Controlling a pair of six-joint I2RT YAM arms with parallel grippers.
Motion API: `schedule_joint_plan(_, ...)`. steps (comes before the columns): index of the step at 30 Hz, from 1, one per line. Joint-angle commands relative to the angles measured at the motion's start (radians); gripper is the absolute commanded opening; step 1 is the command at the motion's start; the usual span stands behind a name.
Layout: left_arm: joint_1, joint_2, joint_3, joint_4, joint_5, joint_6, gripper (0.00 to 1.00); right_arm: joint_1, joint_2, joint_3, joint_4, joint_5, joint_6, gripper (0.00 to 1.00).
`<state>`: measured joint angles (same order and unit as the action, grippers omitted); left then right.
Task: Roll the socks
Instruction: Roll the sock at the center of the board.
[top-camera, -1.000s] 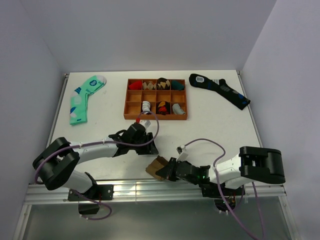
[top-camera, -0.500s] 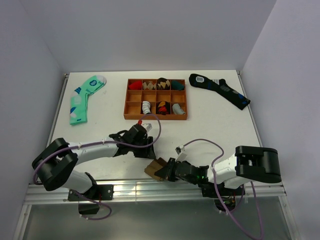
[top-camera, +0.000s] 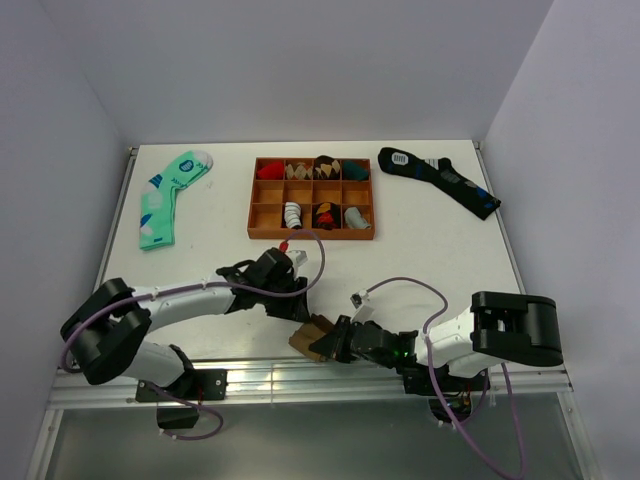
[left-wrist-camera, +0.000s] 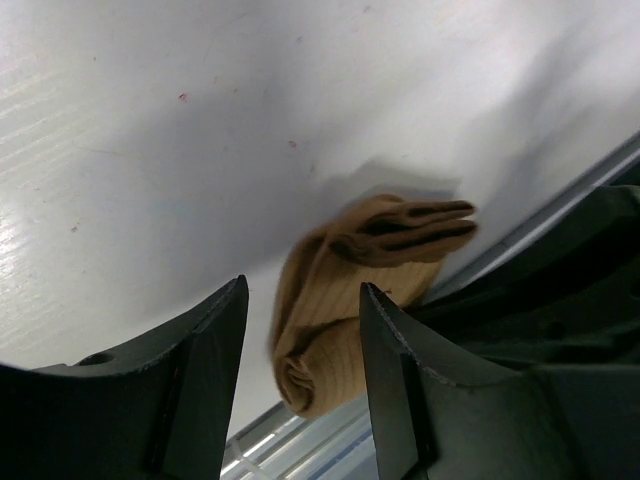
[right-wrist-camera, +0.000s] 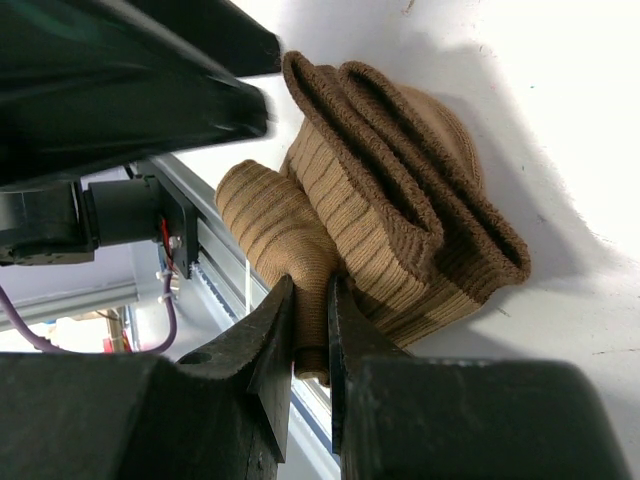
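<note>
I see the socks lying crooked against the metal rail, so I need to move them outward and straighten them with my right gripper before my left gripper takes their rolled end (left-wrist-camera: 303, 380).
The tan-brown socks (top-camera: 311, 336) lie bunched into a partial roll at the table's near edge, between both arms. In the right wrist view the socks (right-wrist-camera: 400, 230) show darker ribbed cuffs folded on top. My right gripper (right-wrist-camera: 310, 315) is shut on a rolled part of the socks; it also shows in the top view (top-camera: 330, 343). My left gripper (left-wrist-camera: 300, 310) is open, its jaws just above and on either side of the socks (left-wrist-camera: 340, 300); in the top view it (top-camera: 297, 306) sits just behind them.
A wooden compartment tray (top-camera: 261, 222) with rolled socks stands at the back centre. A mint-green dotted sock (top-camera: 165, 195) lies back left, a dark navy sock (top-camera: 440, 178) back right. The metal table rail (top-camera: 260, 375) runs just in front of the socks.
My left gripper has moved toward the socks at the near edge. My right gripper has shifted slightly left, still holding the socks.
</note>
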<state>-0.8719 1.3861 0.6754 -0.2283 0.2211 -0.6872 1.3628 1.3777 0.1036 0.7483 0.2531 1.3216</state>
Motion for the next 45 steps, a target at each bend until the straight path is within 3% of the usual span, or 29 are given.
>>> schedule_joint_plan(1,-0.006,0.057,0.041,-0.034,0.034,0.058,0.54,0.004,0.040,-0.076,-0.264,-0.063,-0.053,0.04)
schedule_joint_plan(20,-0.006,0.295,0.130,-0.003,0.161,0.130,0.53,0.001,0.027,-0.074,-0.283,-0.078,-0.068,0.04)
schedule_joint_plan(23,-0.006,0.321,0.133,-0.003,0.156,0.123,0.47,-0.001,0.030,-0.065,-0.296,-0.081,-0.074,0.04)
schedule_joint_plan(30,-0.004,0.340,0.124,0.003,0.103,0.063,0.00,-0.004,0.034,-0.050,-0.320,-0.087,-0.084,0.03)
schedule_joint_plan(37,0.071,0.277,0.070,-0.025,-0.063,-0.063,0.00,-0.079,0.020,0.039,-0.418,-0.165,-0.229,0.02)
schedule_joint_plan(45,0.155,0.148,-0.011,-0.012,-0.181,-0.199,0.00,-0.304,-0.025,0.156,-0.575,-0.331,-0.439,0.00)
